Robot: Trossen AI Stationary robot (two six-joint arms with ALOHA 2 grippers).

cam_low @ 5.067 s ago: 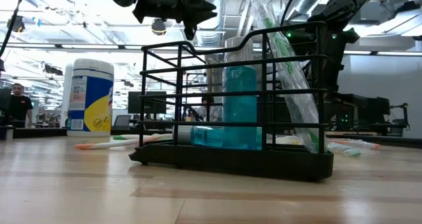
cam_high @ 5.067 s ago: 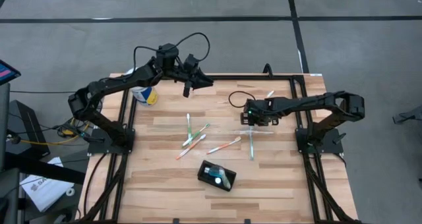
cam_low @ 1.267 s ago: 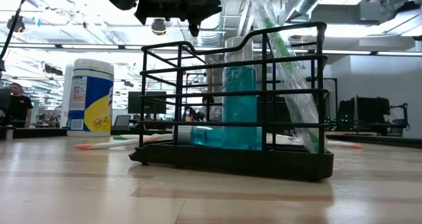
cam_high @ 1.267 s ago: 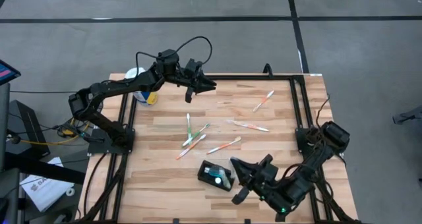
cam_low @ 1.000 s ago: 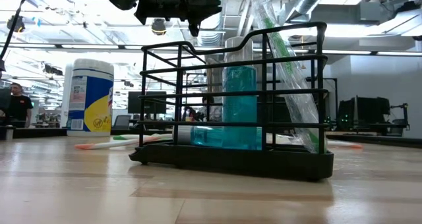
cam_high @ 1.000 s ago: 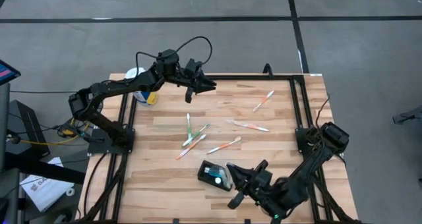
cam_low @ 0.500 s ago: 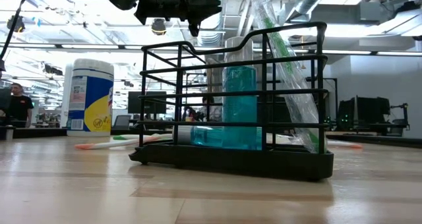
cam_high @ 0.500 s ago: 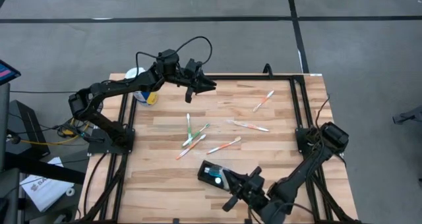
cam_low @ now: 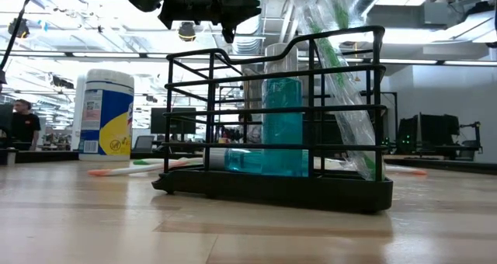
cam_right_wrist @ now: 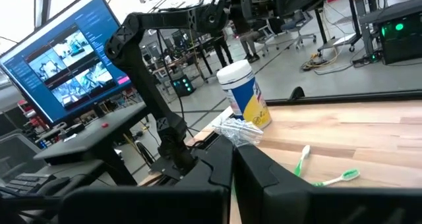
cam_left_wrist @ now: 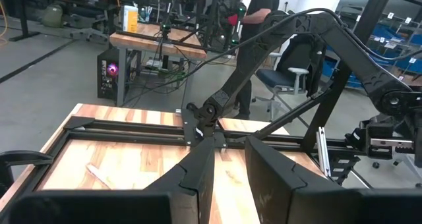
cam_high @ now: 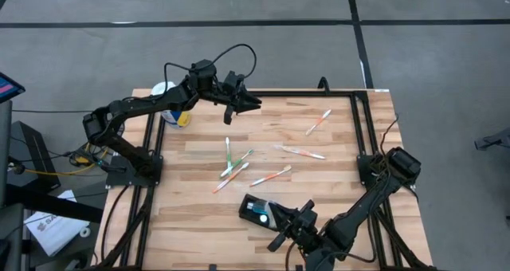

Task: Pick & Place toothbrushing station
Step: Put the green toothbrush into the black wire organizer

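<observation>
Next, my right gripper releases the clear-wrapped toothbrush in the black wire holder (cam_high: 269, 212) next to the teal cup.
The toothbrushing station (cam_high: 256, 212) is a black wire holder standing near the table's near edge. It fills the low view (cam_low: 279, 124), with a teal cup (cam_low: 283, 124) and a clear-wrapped toothbrush (cam_low: 342, 93) standing in it. My right gripper (cam_high: 287, 221) is shut and high up beside the station's right end. In its wrist view its fingers (cam_right_wrist: 217, 168) point at the wrap (cam_right_wrist: 241, 130). My left gripper (cam_high: 243, 102) hangs open and empty above the far left part of the table, and also shows in the low view (cam_low: 225, 19) and the left wrist view (cam_left_wrist: 229, 178). My right gripper stands with shut fingers high up beside the station's right end (cam_high: 275, 217), pointing toward the table's far left. Whether the fingers touch the station or the wrap, I cannot tell.
Several loose toothbrushes lie mid-table: a cluster (cam_high: 231, 163), one orange-handled (cam_high: 271, 175), one white (cam_high: 301, 151), one at the far right (cam_high: 317, 121). A white-lidded canister (cam_high: 171, 111) with a blue-yellow label (cam_low: 107, 112) stands at the far left corner. Black frame rails (cam_high: 358, 127) run along the table's edges.
My right arm has folded toward the table's near edge, and its shut gripper has risen and moved far toward the near edge beside the station. The station has stayed where it was.
</observation>
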